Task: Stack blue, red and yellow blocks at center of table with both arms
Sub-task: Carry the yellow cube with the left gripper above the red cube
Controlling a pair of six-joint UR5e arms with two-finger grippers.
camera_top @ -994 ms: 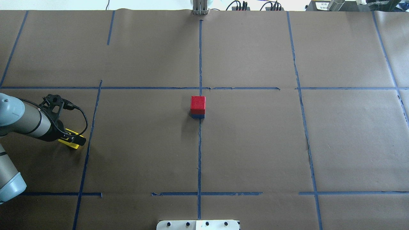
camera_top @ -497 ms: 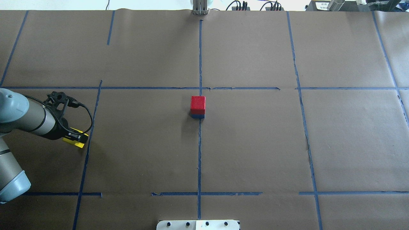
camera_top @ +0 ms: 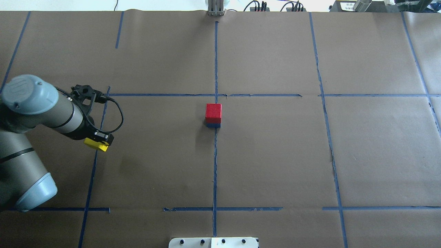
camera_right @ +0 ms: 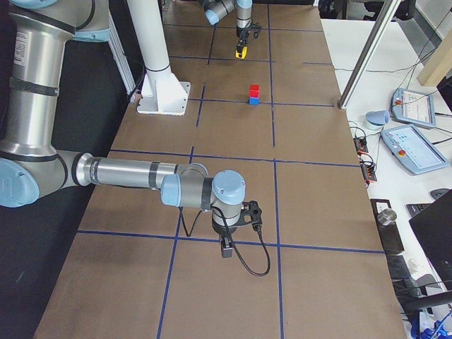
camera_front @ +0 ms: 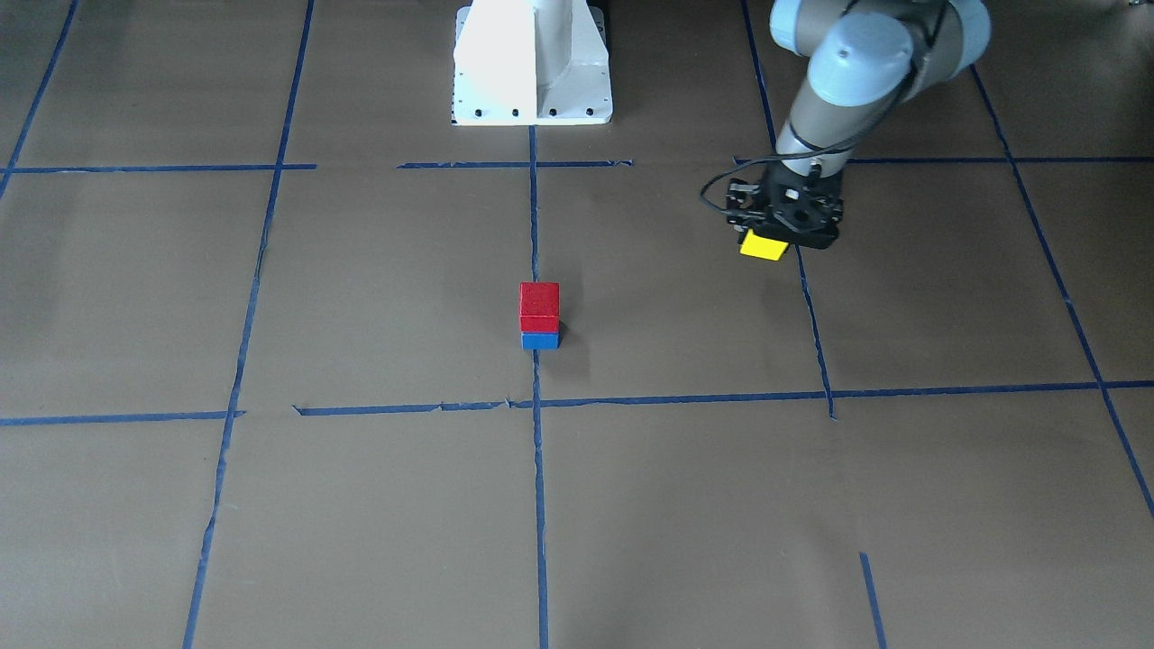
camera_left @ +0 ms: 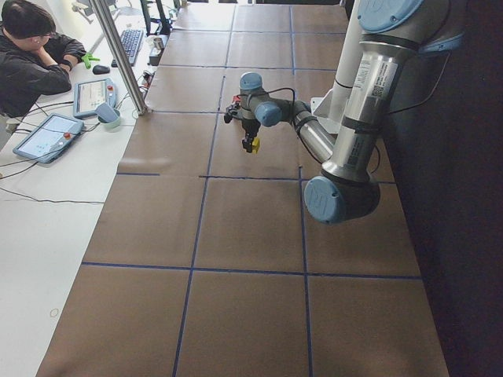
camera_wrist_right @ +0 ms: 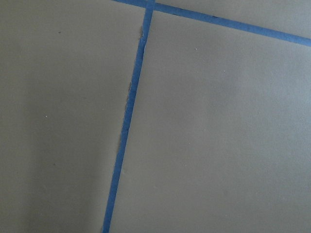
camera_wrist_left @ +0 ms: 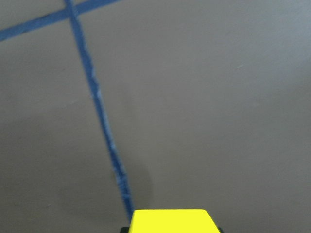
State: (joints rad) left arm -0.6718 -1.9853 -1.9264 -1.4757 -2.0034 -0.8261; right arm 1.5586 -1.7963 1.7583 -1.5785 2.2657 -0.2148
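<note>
Next, I let go of the yellow block, now held above the table, with my left gripper on top of the red block (camera_front: pixel 540 297) that sits on the blue block.
At the table's (camera_top: pixel 275 155) centre a red block (camera_top: pixel 213 112) sits squarely on a blue block (camera_top: pixel 213 125); the front-facing view shows the same stack, red block (camera_front: pixel 539 306) over blue block (camera_front: pixel 540 341). Well to the stack's left in the overhead view, my left gripper (camera_top: pixel 99 141) is shut on the yellow block (camera_top: pixel 96 145) and holds it above the paper. In the front-facing view this yellow block (camera_front: pixel 764 245) hangs under the black gripper (camera_front: pixel 768 240); it fills the lower edge of the left wrist view (camera_wrist_left: pixel 169 221). My right gripper (camera_right: pixel 226 247) shows only in the exterior right view, low over the near end of the table; whether it is open I cannot tell.
The white pedestal (camera_front: pixel 532 63) stands at the robot's edge of the table. A metal post (camera_left: pixel 118 55) rises at the far edge. A person (camera_left: pixel 31 63) sits at a side desk with tablets. Blue tape lines (camera_top: pixel 215 165) cross the brown paper.
My left arm has risen and swung toward the table's centre, carrying the yellow block to the right and slightly farther from the robot. The red-on-blue stack has not moved.
</note>
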